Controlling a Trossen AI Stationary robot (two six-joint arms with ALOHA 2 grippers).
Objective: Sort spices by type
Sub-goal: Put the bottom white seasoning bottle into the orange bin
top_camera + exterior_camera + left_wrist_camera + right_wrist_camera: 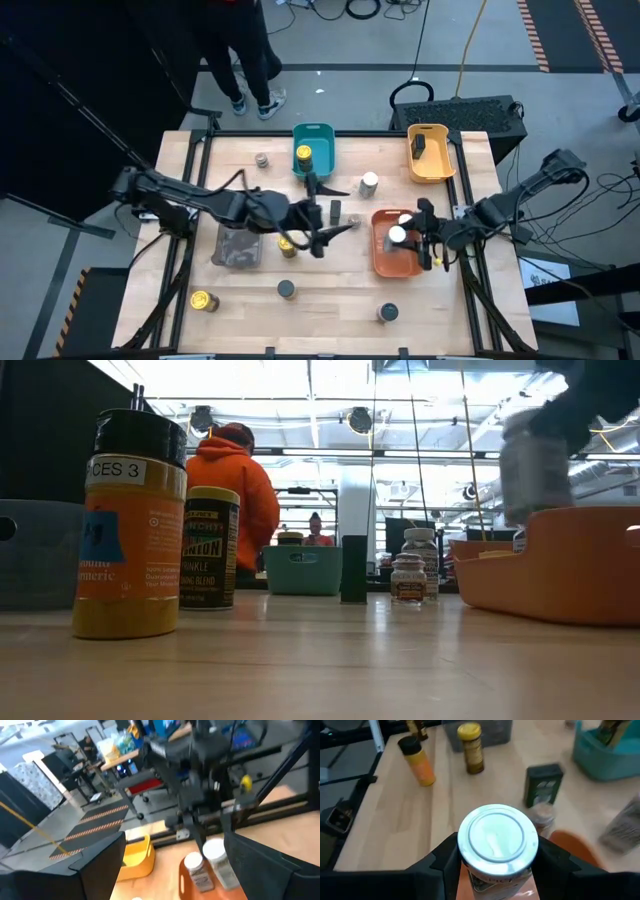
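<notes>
My right gripper has the white-topped spice jar. It will let go of it in the near half of the orange tray (pixel 404 258), next to the second white-topped jar.
My right gripper (pixel 412 240) is over the orange tray (pixel 383 262), shut on a white-topped spice jar (pixel 496 840). A second white-topped jar (pixel 407 219) stands in that tray. My left gripper (pixel 322 228) is open at mid-table, fingers pointing toward the orange tray and touching nothing. A slim black jar (pixel 336 210) and a small jar (pixel 355 222) stand beside it, and a yellow-topped jar (pixel 288 243) just in front of it. Another white-topped jar (pixel 369 182) stands farther back. My right gripper pinches the white-topped jar just under its cap (pixel 470 862) between its two fingers (pixel 437 862). The fingers slant down from the table's right side. The jar stays upright and is held up over the orange tray (pixel 560 575).
The teal tray (pixel 325 135) holds a yellow-topped jar (pixel 304 153). The yellow tray (pixel 440 172) holds a slim black one (pixel 419 145). A grey tray (pixel 238 247) sits at the left. Loose jars (pixel 203 300) (pixel 286 289) (pixel 388 313) (pixel 262 160) stand about. A person stands beyond the far edge.
</notes>
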